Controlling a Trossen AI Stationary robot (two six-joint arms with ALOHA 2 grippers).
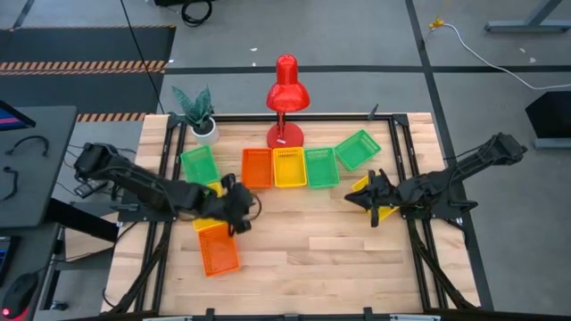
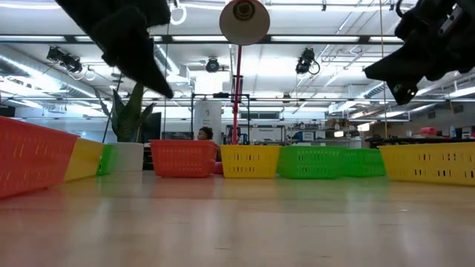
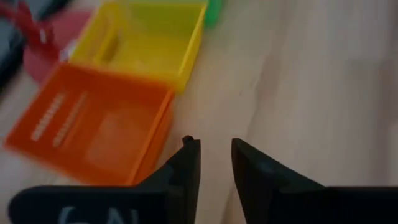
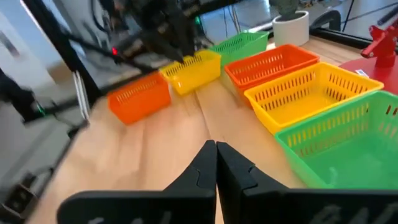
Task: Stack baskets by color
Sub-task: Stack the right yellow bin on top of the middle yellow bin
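Note:
The yellow basket lying apart from the row is beneath my right gripper, which should grab the basket's near-side rim (image 1: 385,217) next.
A row at the table's far side holds a green basket (image 1: 198,165), an orange one (image 1: 257,168), a yellow one (image 1: 289,167) and a green one (image 1: 321,168), with another green basket (image 1: 358,149) lying askew beside them. Near the left front lies an orange basket (image 1: 217,248), and beside it a yellow one (image 4: 189,71) sits partly under my left arm. My left gripper (image 3: 214,149) hovers open over bare wood, short of the row's orange basket (image 3: 93,130). My right gripper (image 4: 216,148) is shut and holds nothing. It hangs beside a yellow basket (image 1: 382,207) at the right.
A red desk lamp (image 1: 286,89) stands behind the row, and a potted plant (image 1: 202,111) stands at the far left corner. Bare wood (image 1: 312,241) stretches across the table's middle and near side. Black frame rails (image 1: 401,169) run along the table's edges.

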